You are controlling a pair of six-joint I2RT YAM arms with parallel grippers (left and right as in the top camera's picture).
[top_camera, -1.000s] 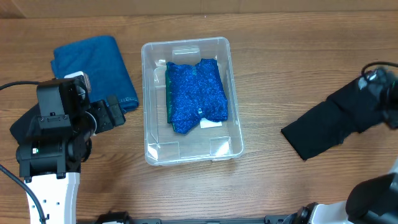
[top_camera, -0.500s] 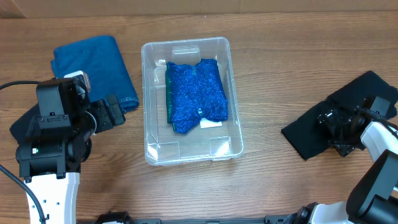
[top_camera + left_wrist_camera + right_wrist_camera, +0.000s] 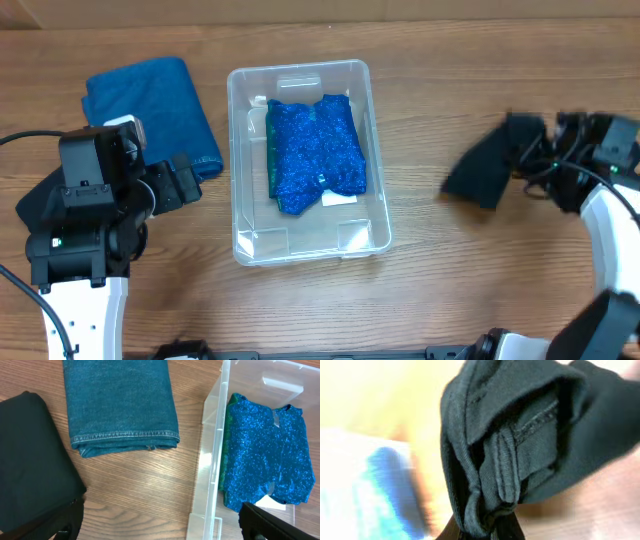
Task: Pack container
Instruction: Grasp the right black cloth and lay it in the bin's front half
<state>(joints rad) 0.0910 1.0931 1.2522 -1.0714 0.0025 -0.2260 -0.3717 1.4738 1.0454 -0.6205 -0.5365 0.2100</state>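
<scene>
My right gripper should put the black cloth down in the clear container's near end (image 3: 315,215), against the sparkly blue garment.
The clear container (image 3: 232,170) stands in the middle of the table, holding a sparkly blue garment (image 3: 315,150) over a green one. My right gripper (image 3: 548,165) is shut on a black cloth (image 3: 488,170), which hangs bunched to the right of the container. In the right wrist view the black cloth (image 3: 530,435) is pinched between the fingers of my right gripper (image 3: 485,532). My left gripper (image 3: 160,530) is open and holds nothing. It hovers over bare wood just left of the container wall (image 3: 210,460), with the blue garment (image 3: 265,455) beyond it.
Left of the container lie folded blue jeans (image 3: 150,110), seen up close as jeans (image 3: 120,405) in the left wrist view. Another black garment (image 3: 30,465) lies at the far left under the left arm (image 3: 85,210).
My right gripper has come left and down, shut on the black cloth and lifted it off the table, so that it now hangs bunched. The left arm has not moved.
</scene>
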